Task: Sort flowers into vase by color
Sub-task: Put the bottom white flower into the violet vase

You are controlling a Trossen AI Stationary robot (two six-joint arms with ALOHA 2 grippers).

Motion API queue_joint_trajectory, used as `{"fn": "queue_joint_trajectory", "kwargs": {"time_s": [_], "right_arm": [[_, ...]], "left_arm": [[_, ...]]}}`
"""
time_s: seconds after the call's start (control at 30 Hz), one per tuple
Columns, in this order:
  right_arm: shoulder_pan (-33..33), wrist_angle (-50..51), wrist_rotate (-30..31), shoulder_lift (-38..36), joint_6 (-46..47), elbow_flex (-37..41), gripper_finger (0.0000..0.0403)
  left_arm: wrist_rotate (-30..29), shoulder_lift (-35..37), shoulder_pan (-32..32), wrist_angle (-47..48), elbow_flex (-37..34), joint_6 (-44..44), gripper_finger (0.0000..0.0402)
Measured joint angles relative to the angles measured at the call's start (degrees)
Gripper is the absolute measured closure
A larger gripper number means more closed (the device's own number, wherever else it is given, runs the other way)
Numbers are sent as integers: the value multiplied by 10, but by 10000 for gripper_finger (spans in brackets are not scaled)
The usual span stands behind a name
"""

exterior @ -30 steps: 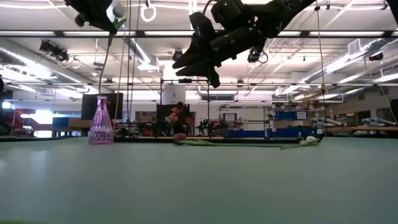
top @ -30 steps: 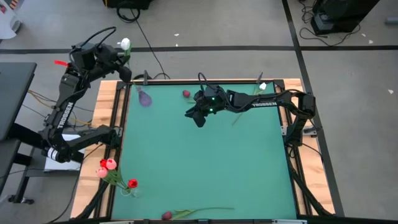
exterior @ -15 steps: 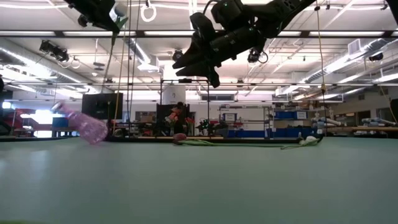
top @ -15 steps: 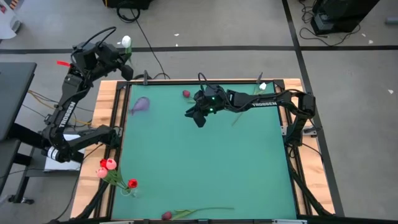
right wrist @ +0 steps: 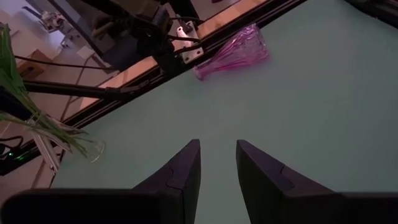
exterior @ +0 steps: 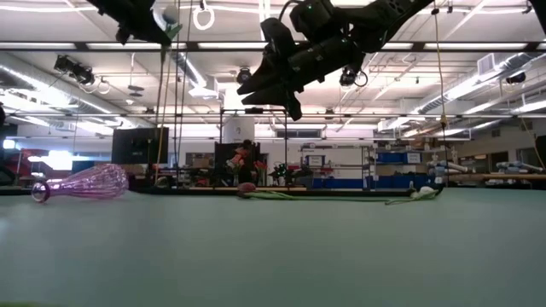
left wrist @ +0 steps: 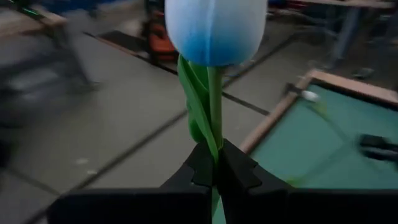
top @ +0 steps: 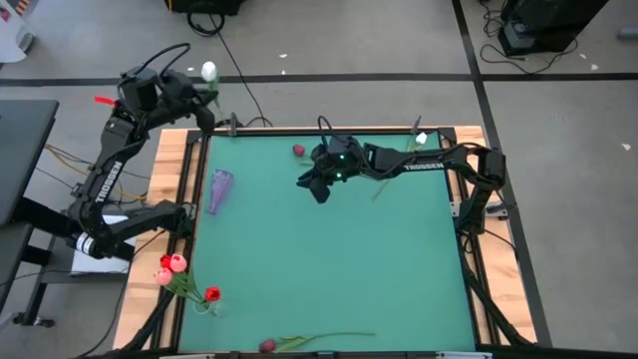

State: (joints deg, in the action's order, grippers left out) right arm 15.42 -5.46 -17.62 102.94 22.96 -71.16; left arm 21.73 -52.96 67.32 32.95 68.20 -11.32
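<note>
My left gripper should set the white tulip down on the mat [top: 272,220], in the space between the pink glass vase and my right gripper.
My left gripper [left wrist: 216,163] is shut on a white tulip [left wrist: 215,28] and hovers high over the table's far left corner [top: 196,92]. The tulip's head [top: 208,71] stands above the fingers and its stem [exterior: 159,102] hangs down below. The pink glass vase [top: 218,189] lies on its side on the green mat near the left edge, neck toward the near side [exterior: 85,182] [right wrist: 233,53]. My right gripper [right wrist: 217,163] is open and empty, hovering above the mat's far middle [top: 317,189]. My left gripper pinches the white tulip's stem [left wrist: 215,140] just under the head, together with a leaf [left wrist: 198,106], between its two fingertips. The fingers lie across the stem. The tulip is lifted clear and upright, head above the fingers, the rest of the stem hanging below.
A dark red tulip [top: 298,151] and a white tulip [top: 421,139] lie along the far edge. Red and pink tulips [top: 172,263] stand in a clear vase [right wrist: 93,149] at the near left. Another dark red tulip [top: 267,345] lies at the near edge. The mat's middle is bare.
The pink vase, upright a second ago with the held tulip's stem at its neck, has tipped over toward the left and near side and now lies flat on the mat. My left gripper, still shut on the white tulip, has barely moved.
</note>
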Motion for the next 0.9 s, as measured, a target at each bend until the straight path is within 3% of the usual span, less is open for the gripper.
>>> {"fn": "queue_joint_trajectory", "kwargs": {"time_s": [0.4,0.6,0.9], "right_arm": [[0,14,45,0,126,0,291],[-2,39,11,0,190,0,291],[-33,119,11,0,217,0,291]], "left_arm": [[18,-63,-180,33,0,70,389],[-8,-108,-273,48,0,102,389],[-64,-189,-393,98,0,106,388]]}}
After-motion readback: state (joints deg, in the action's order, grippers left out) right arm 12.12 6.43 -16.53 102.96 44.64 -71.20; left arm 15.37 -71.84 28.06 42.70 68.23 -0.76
